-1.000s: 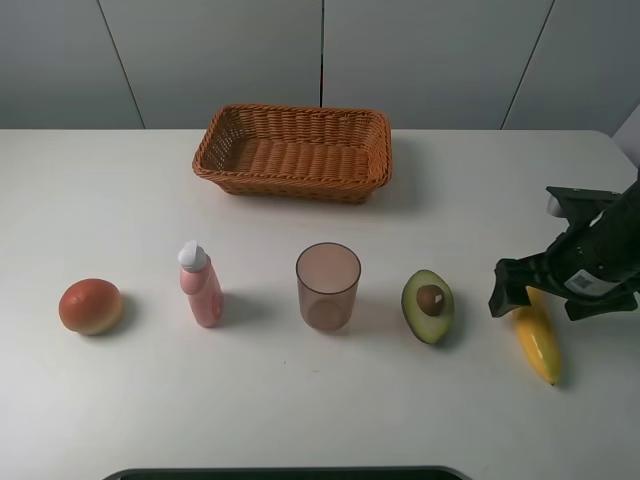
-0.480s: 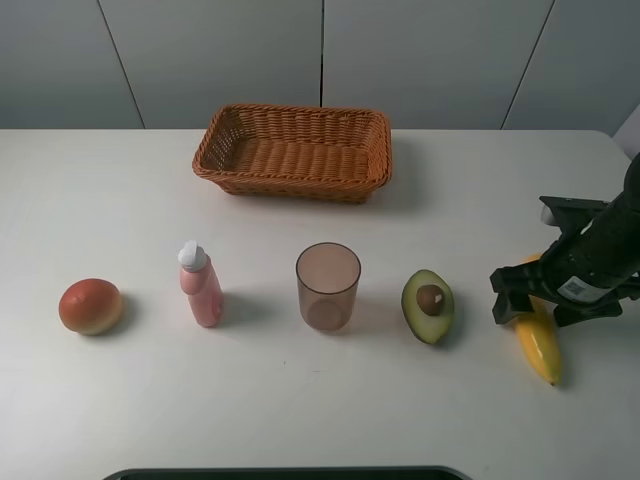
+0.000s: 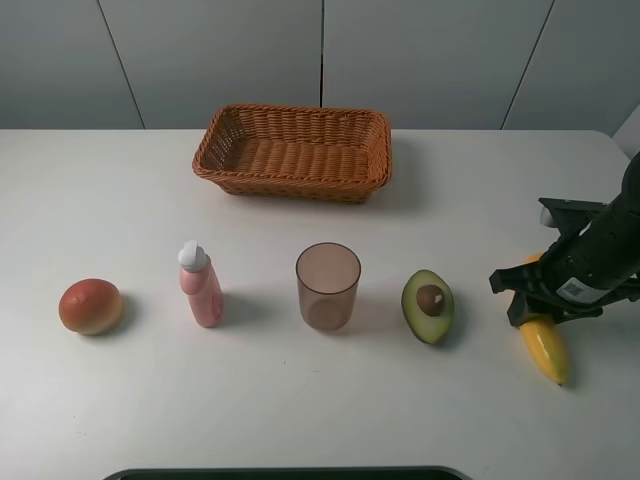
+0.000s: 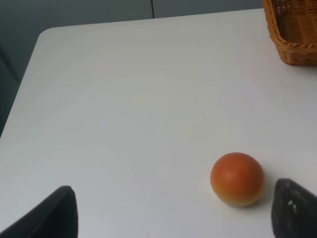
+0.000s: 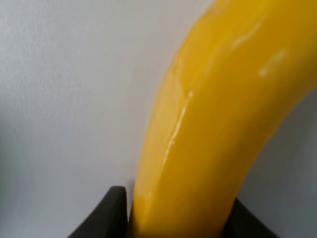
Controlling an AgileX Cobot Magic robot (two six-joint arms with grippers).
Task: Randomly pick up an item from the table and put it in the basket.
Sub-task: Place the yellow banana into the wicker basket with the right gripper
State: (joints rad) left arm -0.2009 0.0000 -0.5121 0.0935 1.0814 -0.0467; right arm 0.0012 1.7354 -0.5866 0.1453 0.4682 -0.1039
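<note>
Next, my right gripper will carry the yellow banana over the wicker basket and let go of it above the bottom (image 3: 287, 156), so that it drops and comes to lie lengthwise near the basket's front side.
The yellow banana (image 3: 545, 348) lies on the white table (image 3: 120, 200) at the far right. My right gripper (image 3: 535, 300) is low over its upper part. In the right wrist view the banana (image 5: 218, 114) fills the gap between both fingers, which press its sides, so the right gripper (image 5: 178, 218) is shut on it. The wicker basket (image 3: 290, 185) stands at the back centre and holds nothing. My left gripper (image 4: 173, 218) is open and empty, hovering over the table's left side. It is out of the exterior view.
A row runs across the table: an orange-red fruit (image 3: 90, 306), a pink bottle (image 3: 201, 286), a translucent cup (image 3: 327, 286) and a halved avocado (image 3: 428, 305). The fruit (image 4: 237, 178) and the basket's corner (image 4: 292, 34) show in the left wrist view. The table's right edge is close to the banana.
My right gripper has come down onto the banana and its fingers have narrowed around it. The banana has shifted slightly. Nothing else has moved.
</note>
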